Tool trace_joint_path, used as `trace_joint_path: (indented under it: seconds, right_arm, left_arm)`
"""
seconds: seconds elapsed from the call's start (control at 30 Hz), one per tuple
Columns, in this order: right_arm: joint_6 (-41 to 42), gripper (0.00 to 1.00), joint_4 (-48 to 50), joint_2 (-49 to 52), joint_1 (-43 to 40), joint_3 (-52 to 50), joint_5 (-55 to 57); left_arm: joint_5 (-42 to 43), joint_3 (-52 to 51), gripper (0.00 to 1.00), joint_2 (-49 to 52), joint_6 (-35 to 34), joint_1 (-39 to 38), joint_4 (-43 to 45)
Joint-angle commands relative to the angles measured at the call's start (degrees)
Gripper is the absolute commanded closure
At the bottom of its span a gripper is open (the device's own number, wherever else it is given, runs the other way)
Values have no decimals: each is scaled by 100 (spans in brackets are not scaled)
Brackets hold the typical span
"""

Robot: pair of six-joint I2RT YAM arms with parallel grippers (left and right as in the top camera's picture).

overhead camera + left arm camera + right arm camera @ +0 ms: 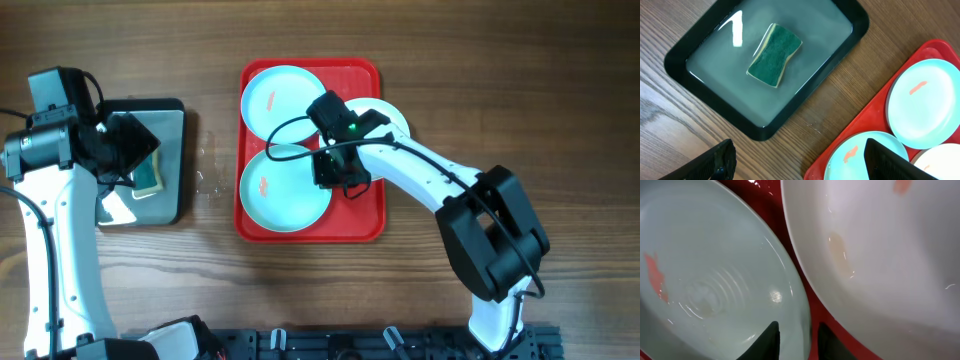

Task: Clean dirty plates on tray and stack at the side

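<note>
The green and yellow sponge is in the black-rimmed pan. Next, I lower my left gripper to the narrow middle (147, 174) (774, 55) of that sponge and close it there.
The red tray (370, 215) holds three plates. One turquoise plate (283, 97) lies at its far left, and a second turquoise plate (280, 190) with a reddish smear lies nearer. The white plate (390, 115) sits at the right, partly under my right arm. My right gripper (335, 172) is low at the near turquoise plate's right rim. In the right wrist view this gripper (800, 342) stands narrowly open astride that rim: one finger is over the turquoise plate (715, 270), the other over the red tray (815, 305) beside the white plate (880, 245). My left gripper (800, 170) hangs wide open and empty.
A black-rimmed pan (182, 160) of water at the left holds a green and yellow sponge (775, 56), and my left gripper (125, 150) hovers over it. Water drops (205, 172) lie on the wood between the pan and the tray.
</note>
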Motion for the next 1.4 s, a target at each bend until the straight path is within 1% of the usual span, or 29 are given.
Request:
trace_joint_path:
  seconds: [0.0,0.1,0.13,0.2,0.43,0.5,0.57,0.67,0.73,0.9,1.0,1.13,1.27,1.3,1.33,1.37]
  right_arm:
    - [151,75,83,52,9,-72,105]
    - [153,76,107,55,20,-96,105]
    - [160,78,114,55,20,-107,107]
    - [168,80,127,55,20,-131,107]
    - [319,80,229,57,17,-328,107]
    - [323,84,232,55,17,-328,105]
    - [404,96,232,55,17,-328,107]
    - [428,96,260,57,17,-334,105]
    - [428,96,293,57,17,-334,105]
    - [426,96,343,57,17,-334,105]
    - [407,95,345,57,17,-334,109]
    - [407,96,409,55,17,-339,129]
    - [407,96,487,57,17,-339,129]
    - [409,96,490,57,17,-339,129]
    - [407,96,487,55,17,-339,129]
    - [407,96,487,55,17,-339,129]
  left_arm:
    - [-74,68,20,39,-33,26,-9]
    - [-76,68,21,39,-33,26,-9]
    - [-76,68,21,39,-33,26,-9]
    - [-76,68,20,39,-33,26,-11]
    - [-74,68,20,39,-33,26,-35]
    - [-76,68,20,39,-33,26,-33]
    - [-76,68,20,39,-31,26,-28]
    - [-81,68,20,39,-28,26,-9]
    - [-81,68,17,39,-28,26,-2]
    - [-146,68,18,146,-7,26,83]
    - [-326,68,20,367,-7,26,131]
    - [-737,68,18,772,-2,33,323]
    - [-787,68,16,1257,511,33,743]
    - [-791,68,16,1340,627,33,807]
    - [-855,68,20,1445,745,33,868]
    - [-946,68,21,1537,844,33,911]
